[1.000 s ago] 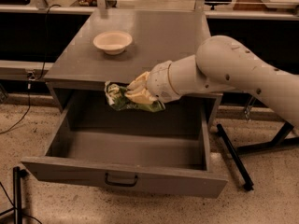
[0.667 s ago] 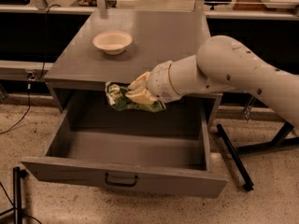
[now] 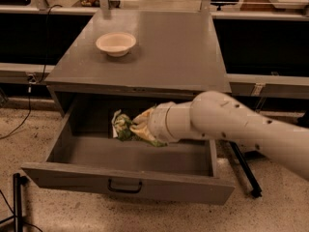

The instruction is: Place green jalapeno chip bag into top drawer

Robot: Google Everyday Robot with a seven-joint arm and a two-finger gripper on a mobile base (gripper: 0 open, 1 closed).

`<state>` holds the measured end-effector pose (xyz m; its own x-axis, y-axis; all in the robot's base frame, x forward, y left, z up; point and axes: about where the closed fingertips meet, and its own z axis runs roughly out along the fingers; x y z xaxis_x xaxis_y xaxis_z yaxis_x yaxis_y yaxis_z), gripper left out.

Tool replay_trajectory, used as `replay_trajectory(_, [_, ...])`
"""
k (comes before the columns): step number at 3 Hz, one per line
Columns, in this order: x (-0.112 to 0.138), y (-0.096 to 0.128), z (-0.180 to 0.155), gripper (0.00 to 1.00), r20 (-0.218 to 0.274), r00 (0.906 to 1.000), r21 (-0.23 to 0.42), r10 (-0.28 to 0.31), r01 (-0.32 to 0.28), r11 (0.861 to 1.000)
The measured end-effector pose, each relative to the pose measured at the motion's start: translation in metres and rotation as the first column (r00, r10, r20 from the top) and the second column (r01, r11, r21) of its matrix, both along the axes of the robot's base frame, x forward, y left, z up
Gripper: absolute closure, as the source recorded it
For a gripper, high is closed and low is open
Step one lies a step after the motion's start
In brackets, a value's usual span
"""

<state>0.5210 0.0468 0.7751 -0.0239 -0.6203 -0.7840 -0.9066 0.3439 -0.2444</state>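
Note:
I will release the green jalapeno chip bag from my gripper onto the bottom of the drawer, just behind the front panel's middle [image 3: 143, 152].
The green jalapeno chip bag [image 3: 121, 126] is crumpled in my gripper [image 3: 136, 127], which is shut on it. The gripper holds the bag inside the open top drawer [image 3: 125, 180], above its floor near the middle. The drawer is pulled far out, its dark curved handle [image 3: 124, 186] centred on the front panel. My white arm [image 3: 231, 127] reaches in from the right, over the drawer's right side.
A cream round bowl [image 3: 116, 43] stands on the grey cabinet top [image 3: 174, 47] at the back left. Black cables [image 3: 19, 124] and a dark stand [image 3: 18, 197] are on the speckled floor at the left. A black leg [image 3: 246, 170] lies at the right.
My gripper has moved down with the chip bag, from level with the cabinet's front edge into the open drawer. The bowl has not moved.

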Motion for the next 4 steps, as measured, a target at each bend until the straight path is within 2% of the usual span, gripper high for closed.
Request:
replay_trajectory(1, [-0.011, -0.004, -0.037, 1.0, -0.033, 0.9982, 0.057, -0.05, 0.051, 0.997])
replay_trajectory(2, [-0.006, -0.018, -0.085, 1.0, -0.096, 0.9901, 0.17, -0.103, 0.118, 0.978])
replay_trajectory(3, [0.007, -0.027, -0.103, 1.0, -0.103, 0.9919, 0.288, -0.075, 0.102, 0.952])
replay_trajectory(4, [0.003, -0.022, -0.131, 0.81, -0.159, 0.9865, 0.339, -0.04, 0.093, 0.936])
